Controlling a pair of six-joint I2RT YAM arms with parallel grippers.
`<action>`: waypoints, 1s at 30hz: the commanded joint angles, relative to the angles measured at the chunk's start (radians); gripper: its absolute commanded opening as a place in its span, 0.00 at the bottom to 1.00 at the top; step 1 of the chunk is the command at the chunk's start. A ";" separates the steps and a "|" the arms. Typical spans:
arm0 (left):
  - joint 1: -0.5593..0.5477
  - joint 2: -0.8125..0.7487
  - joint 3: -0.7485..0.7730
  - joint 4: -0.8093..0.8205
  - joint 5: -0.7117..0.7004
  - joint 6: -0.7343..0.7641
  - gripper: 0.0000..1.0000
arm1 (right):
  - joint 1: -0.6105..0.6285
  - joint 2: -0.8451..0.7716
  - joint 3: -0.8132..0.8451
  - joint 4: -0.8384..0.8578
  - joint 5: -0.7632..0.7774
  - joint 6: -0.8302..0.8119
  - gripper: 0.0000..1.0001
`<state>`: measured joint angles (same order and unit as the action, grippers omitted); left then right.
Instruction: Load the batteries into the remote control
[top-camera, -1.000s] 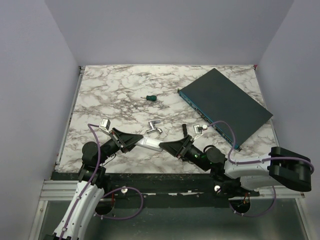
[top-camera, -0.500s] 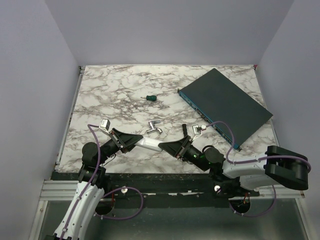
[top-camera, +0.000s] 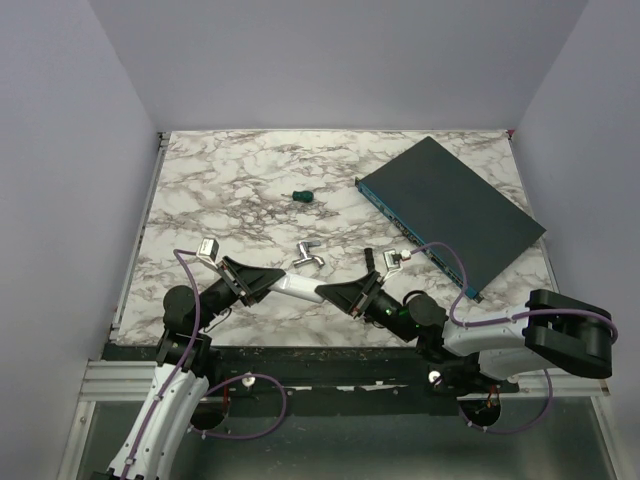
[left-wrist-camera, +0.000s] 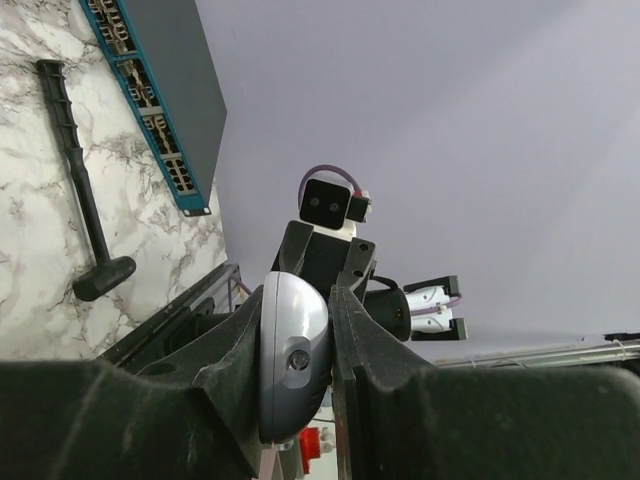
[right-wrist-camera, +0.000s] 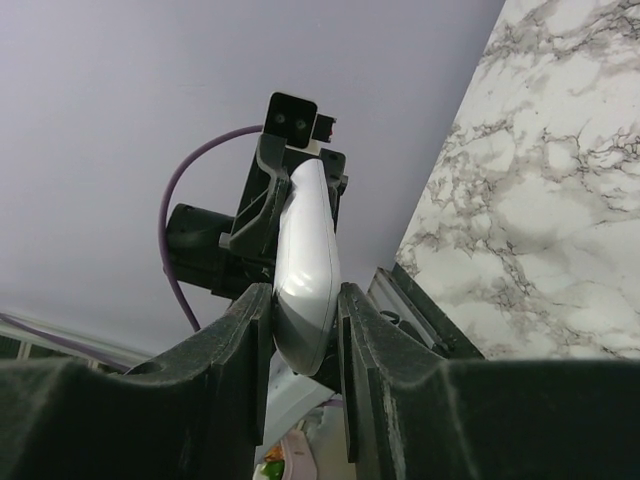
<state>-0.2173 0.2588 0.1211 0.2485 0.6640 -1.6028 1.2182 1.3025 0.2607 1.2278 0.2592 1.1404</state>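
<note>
The remote control's end is only shallowly held by my right gripper, so that gripper should open and grip farther (right-wrist-camera: 309, 262) along the remote before my left gripper lets go.
The white remote control (top-camera: 296, 288) is held off the table between my two grippers, near the front edge. My left gripper (top-camera: 270, 283) is shut on its left end; in the left wrist view the remote (left-wrist-camera: 290, 350) is pinched edge-on between the fingers. My right gripper (top-camera: 322, 293) is shut on its right end; in the right wrist view the remote (right-wrist-camera: 305, 270) sits between both fingers and runs away toward the left gripper. No battery shows in any view.
A large dark teal flat box (top-camera: 455, 212) lies at the back right. A green-handled screwdriver (top-camera: 302, 195) lies mid-table. A silver bent metal piece (top-camera: 308, 254) and a black stick-like tool (top-camera: 371, 262) lie just behind the grippers.
My right gripper has edged a little to the left along the remote. The left gripper and the remote have stayed about where they were.
</note>
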 joint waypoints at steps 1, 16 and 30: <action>-0.001 -0.009 -0.012 0.034 -0.007 -0.011 0.00 | 0.004 0.017 0.026 0.013 -0.017 -0.028 0.26; -0.001 0.018 -0.003 0.088 0.018 0.004 0.00 | 0.005 -0.016 0.034 -0.006 -0.032 -0.075 0.79; -0.002 0.012 0.004 0.097 0.013 0.008 0.00 | 0.004 0.119 0.078 0.126 -0.090 -0.023 0.54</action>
<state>-0.2180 0.2798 0.1211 0.2924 0.6666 -1.5929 1.2182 1.4010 0.3099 1.2770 0.1932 1.1095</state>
